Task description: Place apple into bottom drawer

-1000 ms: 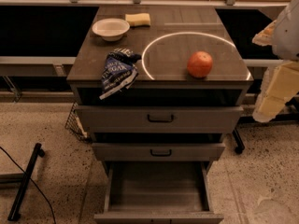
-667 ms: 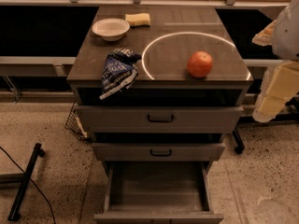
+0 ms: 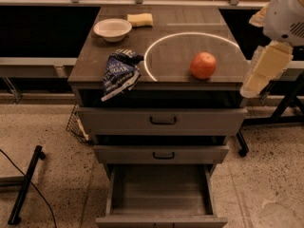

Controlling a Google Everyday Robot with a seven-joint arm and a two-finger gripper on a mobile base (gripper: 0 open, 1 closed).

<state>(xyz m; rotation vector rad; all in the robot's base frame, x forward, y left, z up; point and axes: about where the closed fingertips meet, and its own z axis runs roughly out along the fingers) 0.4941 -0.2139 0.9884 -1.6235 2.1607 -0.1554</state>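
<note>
The robot's gripper needs to next reach the apple on the cabinet top and close on the apple's side [image 3: 211,62] that faces away from the blue chip bag.
The apple [image 3: 203,65], orange-red and round, sits on the cabinet top at its front right, inside a white ring marking. The bottom drawer [image 3: 160,193] is pulled open below, with its grey inside showing nothing in it. The two upper drawers with black handles are shut. My gripper [image 3: 264,70], a pale piece under the white arm [image 3: 286,12], hangs at the right edge of the view. It is beside the cabinet's right side, to the right of the apple and apart from it.
A blue chip bag [image 3: 120,73] lies at the front left of the top and overhangs the edge. A white bowl [image 3: 112,29] and a yellow sponge [image 3: 140,19] are at the back left. A black stand leg [image 3: 26,185] and a cable lie on the floor at left.
My gripper has shifted left and toward the back, toward the cabinet's right side. The apple and the drawers have not moved.
</note>
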